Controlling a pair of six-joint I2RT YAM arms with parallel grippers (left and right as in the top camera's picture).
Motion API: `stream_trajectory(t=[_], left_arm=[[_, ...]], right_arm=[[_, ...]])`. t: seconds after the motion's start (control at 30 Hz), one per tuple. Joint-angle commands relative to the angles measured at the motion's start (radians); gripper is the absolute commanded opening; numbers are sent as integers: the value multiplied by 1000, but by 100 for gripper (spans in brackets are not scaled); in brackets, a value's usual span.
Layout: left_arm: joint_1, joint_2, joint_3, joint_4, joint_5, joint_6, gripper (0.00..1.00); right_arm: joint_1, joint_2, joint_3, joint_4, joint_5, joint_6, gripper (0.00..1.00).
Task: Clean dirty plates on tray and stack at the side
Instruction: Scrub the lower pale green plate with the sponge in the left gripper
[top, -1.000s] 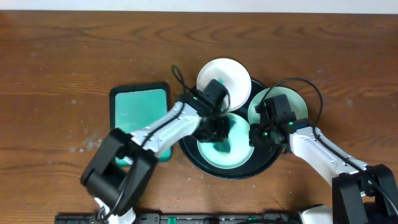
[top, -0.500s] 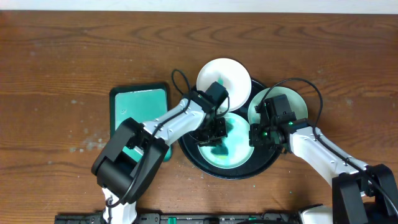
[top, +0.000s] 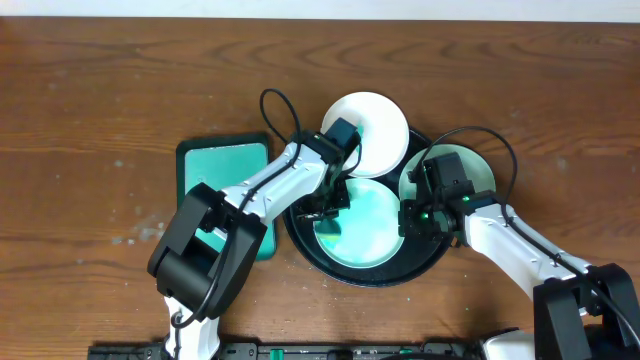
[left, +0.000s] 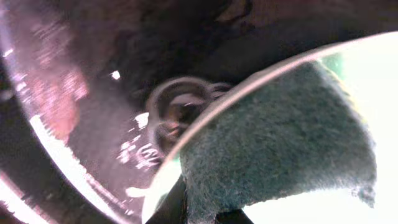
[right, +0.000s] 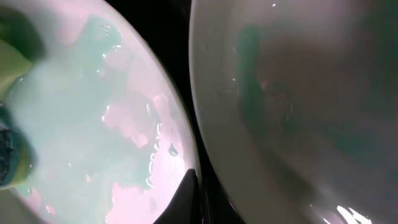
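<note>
Next, I open my left gripper and let go of the dark teal sponge close to the middle of the teal sponge tray (top: 217, 212).
The black tray (top: 372, 279) holds a pale-mint centre plate (top: 370, 235), wet and smeared pale teal. A white plate (top: 372, 118) with a teal smear rests on the tray's far rim. A third mint plate (top: 478, 172) lies at the tray's right edge. My left gripper (top: 328, 206) is shut on a dark teal sponge (left: 280, 143) pressed on the centre plate's left part. My right gripper (top: 412, 218) is shut on the centre plate's right rim (right: 180, 155), with the third plate (right: 298, 93) just beside it.
A rectangular teal sponge tray (top: 222, 175) lies left of the black tray, partly under my left arm. Bare wooden table (top: 100, 120) surrounds everything. Arm cables loop above both wrists.
My left gripper has swept the sponge from the plate's middle to its left part. The right arm has not moved.
</note>
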Motion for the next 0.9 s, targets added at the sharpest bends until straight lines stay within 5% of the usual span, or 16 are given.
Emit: stream_trajectory(t=[0.0,0.17,0.47,0.67,0.87], left_arm=[[10,49,-4,114,90,101,7],[-49,120,-4,245,394,135,7],[-90,163,-4,280,614,236,7],[-88,163,-4,227,566,231,7],[-65,158,18,24,295,132,7]], right_arm=[[-2,7,-2,2,55,9,1],[-2,7,-2,1,55,9,1],[-2,7,-2,1,55,9,1],[-2,7,-2,-1,55,9,1],[-2,7,-2,-2,55,9,1]])
